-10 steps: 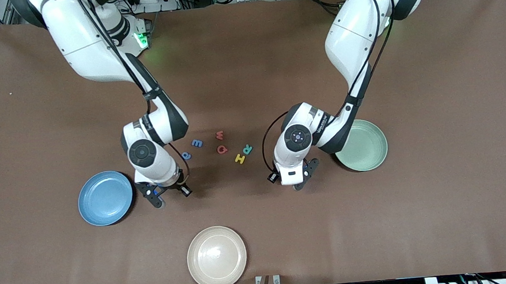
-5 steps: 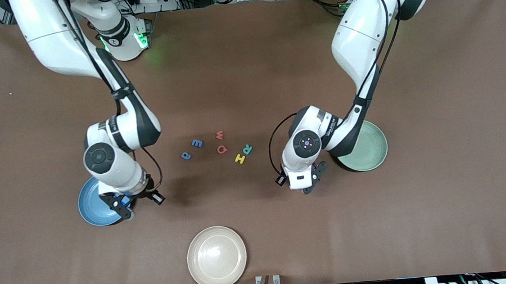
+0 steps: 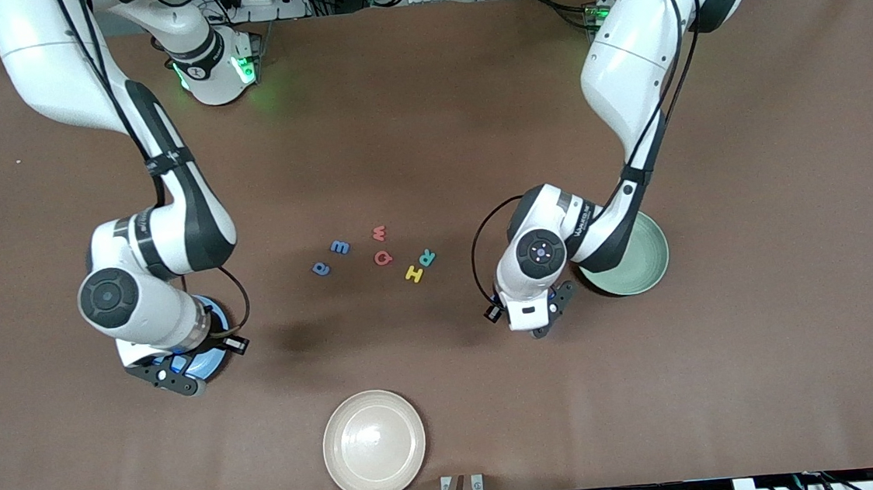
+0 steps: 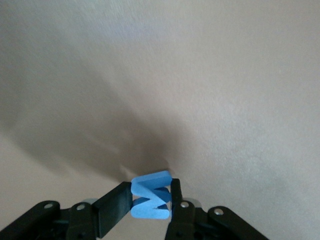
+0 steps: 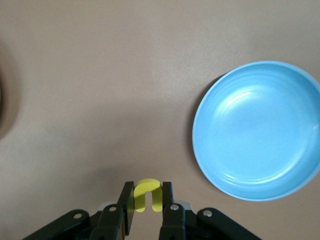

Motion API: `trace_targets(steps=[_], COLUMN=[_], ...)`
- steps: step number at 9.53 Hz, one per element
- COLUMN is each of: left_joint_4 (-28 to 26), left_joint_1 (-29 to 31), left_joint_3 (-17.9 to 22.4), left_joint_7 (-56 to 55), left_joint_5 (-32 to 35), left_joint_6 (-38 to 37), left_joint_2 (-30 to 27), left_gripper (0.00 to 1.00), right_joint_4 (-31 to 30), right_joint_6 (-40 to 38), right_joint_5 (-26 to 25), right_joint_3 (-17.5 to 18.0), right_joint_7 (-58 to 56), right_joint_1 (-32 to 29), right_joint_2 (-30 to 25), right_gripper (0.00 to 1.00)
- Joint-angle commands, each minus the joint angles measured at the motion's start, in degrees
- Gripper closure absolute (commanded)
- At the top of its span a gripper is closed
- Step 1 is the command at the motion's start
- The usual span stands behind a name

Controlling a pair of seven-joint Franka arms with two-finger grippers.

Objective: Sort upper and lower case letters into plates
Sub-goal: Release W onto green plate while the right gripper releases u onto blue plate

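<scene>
The robot's left gripper will release the blue zigzag letter inside the mint green plate (image 3: 613,250). The letter now hangs over bare table beside it.
My left gripper (image 4: 150,194) is shut on a blue zigzag letter (image 4: 149,199), an M or W. It hangs over bare table beside the mint green plate (image 3: 638,266), where the front view shows the left gripper (image 3: 533,323). My right gripper (image 5: 148,194) is shut on a small yellow arch-shaped letter (image 5: 148,192). The right gripper (image 3: 173,370) is at the rim of the sky blue plate (image 3: 212,357), which its arm mostly hides. That blue plate (image 5: 256,131) has nothing in it. Several letters lie mid-table: blue a (image 3: 320,268), blue m (image 3: 339,246), red w (image 3: 379,232), red Q (image 3: 383,258), yellow H (image 3: 414,273), green R (image 3: 427,258).
A cream-beige plate (image 3: 374,443) with nothing in it sits near the table's front edge, nearer the front camera than the letters. The brown table (image 3: 750,173) stretches bare toward the left arm's end.
The right arm has swung from near the letters toward its own end of the table and now covers most of the blue plate. The left gripper has drifted slightly toward the green plate.
</scene>
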Motion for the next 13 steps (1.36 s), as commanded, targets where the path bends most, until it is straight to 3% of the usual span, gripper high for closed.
trace_targets(steps=[1, 8, 11, 13], left_joint_4=[-0.65, -3.10, -9.68, -18.36], left_joint_1=[0.91, 8.10, 11.18, 12.77], left_joint_3=[-0.23, 0.04, 0.04, 0.04], left_joint_7=[2.78, 18.58, 25.36, 29.76], left_joint_5=[-1.00, -1.09, -0.74, -0.65], left_joint_6=[-2.11, -16.51, -17.23, -13.57], left_joint_2=[-2.09, -8.16, -12.90, -16.94], left_gripper=[0.76, 0.80, 0.80, 0.80], right_joint_4=[0.64, 0.20, -0.06, -0.06], right_joint_6=[-4.17, -5.24, 0.37, 1.80], right_joint_5=[-0.92, -3.02, -4.88, -4.71], right_joint_3=[0.58, -0.57, -0.57, -0.48], right_joint_7=[-10.44, -30.86, -37.17, -39.49], right_joint_1=[-2.53, -7.46, -7.81, -7.55], right_joint_2=[-1.96, -2.67, 0.14, 1.63], right_gripper=[1.00, 1.00, 1.00, 1.00])
